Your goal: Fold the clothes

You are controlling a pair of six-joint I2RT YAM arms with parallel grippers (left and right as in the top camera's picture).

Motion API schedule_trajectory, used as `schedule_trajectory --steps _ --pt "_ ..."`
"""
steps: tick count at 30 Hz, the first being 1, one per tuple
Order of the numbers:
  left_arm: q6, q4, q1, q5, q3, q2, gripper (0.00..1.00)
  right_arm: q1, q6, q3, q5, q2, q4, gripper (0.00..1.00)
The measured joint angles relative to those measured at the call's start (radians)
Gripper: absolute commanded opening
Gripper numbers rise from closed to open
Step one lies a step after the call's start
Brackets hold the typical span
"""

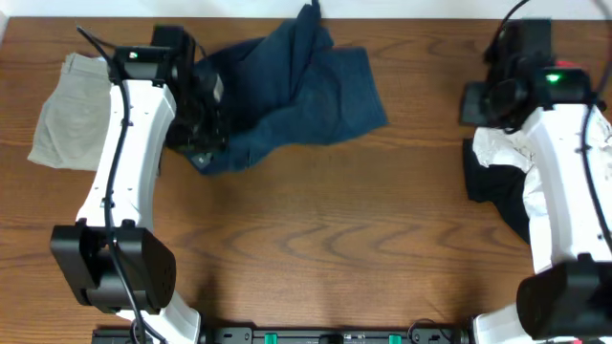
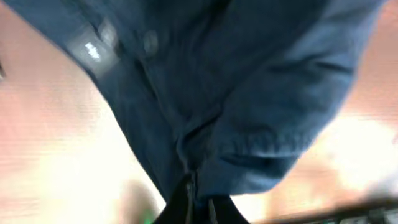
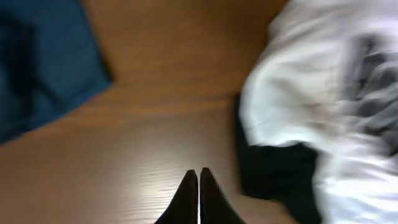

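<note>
Next, my left gripper releases the fold of navy trousers on the bare wood (image 1: 232,229) just in front of their near edge.
The dark navy-blue trousers (image 1: 287,91) lie crumpled at the back middle of the table, and they fill the left wrist view (image 2: 249,81). My left gripper (image 2: 198,199) is shut on a fold of the navy trousers at their left edge (image 1: 196,143). My right gripper (image 3: 199,186) is shut and empty, over bare wood to the left of the white shirt (image 3: 311,93) and a black piece (image 3: 273,174). The beige khaki trousers (image 1: 72,115) lie at the far left. The white shirt (image 1: 502,153) and the black piece (image 1: 492,186) lie at the right, partly under my right arm.
The wooden table (image 1: 316,239) runs across the view. A corner of the navy trousers (image 3: 43,68) shows at the upper left of the right wrist view. The arm bases stand at the front left and front right.
</note>
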Motion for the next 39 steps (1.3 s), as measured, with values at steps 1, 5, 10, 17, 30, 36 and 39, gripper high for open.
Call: schedule_trajectory --steps 1,5,10,17,30,36,39 --pt "0.0 -0.025 -0.001 0.0 -0.018 0.0 0.06 0.002 0.0 -0.031 -0.041 0.007 0.03 0.07" --pt "-0.001 -0.103 -0.011 0.0 -0.092 0.0 0.06 0.027 0.004 -0.13 -0.185 0.043 0.167 0.31" --pt "-0.001 -0.107 -0.046 0.0 -0.195 0.0 0.06 0.079 0.012 -0.194 -0.249 0.106 0.264 0.37" --pt "-0.001 -0.057 -0.108 0.0 -0.34 0.0 0.06 0.13 0.035 -0.217 -0.249 0.254 0.269 0.36" --pt "-0.004 -0.033 -0.124 0.0 -0.406 0.0 0.14 0.134 0.063 -0.218 -0.133 0.357 0.229 0.01" --pt "-0.003 -0.04 -0.124 0.0 -0.406 0.0 0.24 0.134 0.085 -0.217 -0.045 0.363 0.024 0.01" --pt "-0.006 -0.051 -0.124 0.0 -0.406 0.0 0.25 0.13 0.113 -0.22 0.032 0.371 -0.077 0.01"
